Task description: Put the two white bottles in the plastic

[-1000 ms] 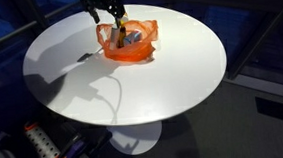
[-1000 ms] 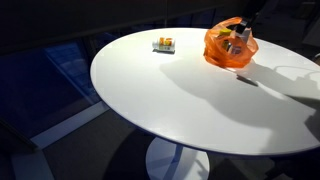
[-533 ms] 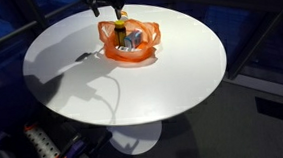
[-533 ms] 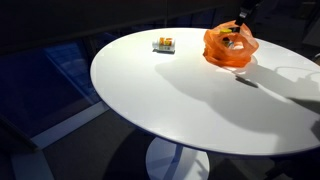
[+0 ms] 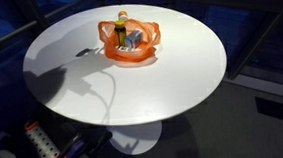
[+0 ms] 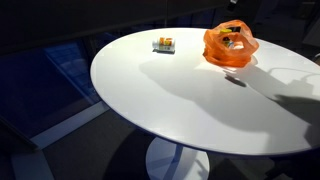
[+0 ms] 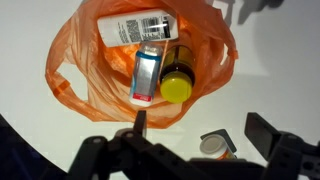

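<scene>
The robot's gripper should close on the small orange-labelled container point(image 5: 123, 13) point(image 7: 213, 145) that lies on its side on the white table next to the orange plastic bag.
An orange plastic bag point(image 5: 129, 45) stands open on the round white table point(image 5: 171, 77); it also shows in another exterior view point(image 6: 230, 47) and in the wrist view point(image 7: 100, 80). Inside lie a white bottle with a printed label point(image 7: 140, 27), a second white bottle with a blue label point(image 7: 147, 77) and a dark bottle with a yellow cap point(image 7: 177, 82). My gripper point(image 7: 203, 130) is open and empty, high above the bag. It is almost out of both exterior views.
A small orange-labelled container point(image 7: 215, 147) lies on the table beside the bag; it also shows in an exterior view point(image 6: 164, 44). The table edge point(image 6: 120, 95) drops to a dark floor. The arm's shadow falls across the tabletop.
My gripper has lifted straight up from the bag's mouth and almost left both exterior views. The bag and bottles stay in place.
</scene>
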Robot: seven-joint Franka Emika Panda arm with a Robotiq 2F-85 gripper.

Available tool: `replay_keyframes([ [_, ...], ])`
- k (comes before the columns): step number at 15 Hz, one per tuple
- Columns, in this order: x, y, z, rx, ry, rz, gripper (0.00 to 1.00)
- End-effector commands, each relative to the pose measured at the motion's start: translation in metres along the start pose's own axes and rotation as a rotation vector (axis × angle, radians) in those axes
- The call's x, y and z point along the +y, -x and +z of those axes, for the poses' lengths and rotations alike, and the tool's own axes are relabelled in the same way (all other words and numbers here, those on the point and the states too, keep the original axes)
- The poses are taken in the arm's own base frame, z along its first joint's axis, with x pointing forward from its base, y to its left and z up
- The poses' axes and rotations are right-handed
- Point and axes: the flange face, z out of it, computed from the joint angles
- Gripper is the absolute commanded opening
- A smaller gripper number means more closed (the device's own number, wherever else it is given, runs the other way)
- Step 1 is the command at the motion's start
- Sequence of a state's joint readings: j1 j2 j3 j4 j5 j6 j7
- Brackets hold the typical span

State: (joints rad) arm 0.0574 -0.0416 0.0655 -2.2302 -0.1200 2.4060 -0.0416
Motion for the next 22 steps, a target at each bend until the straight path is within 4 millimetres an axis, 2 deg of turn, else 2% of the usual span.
replay_keyframes([
  [1,-0.009,-0.032,-0.002,-0.032,0.025,0.024,1.0],
  [7,-0.02,-0.076,0.018,-0.109,-0.006,0.023,1.0],
  [14,-0.037,-0.12,0.049,-0.096,-0.04,-0.052,1.0],
  [22,-0.049,-0.143,0.083,-0.097,-0.05,-0.129,1.0],
])
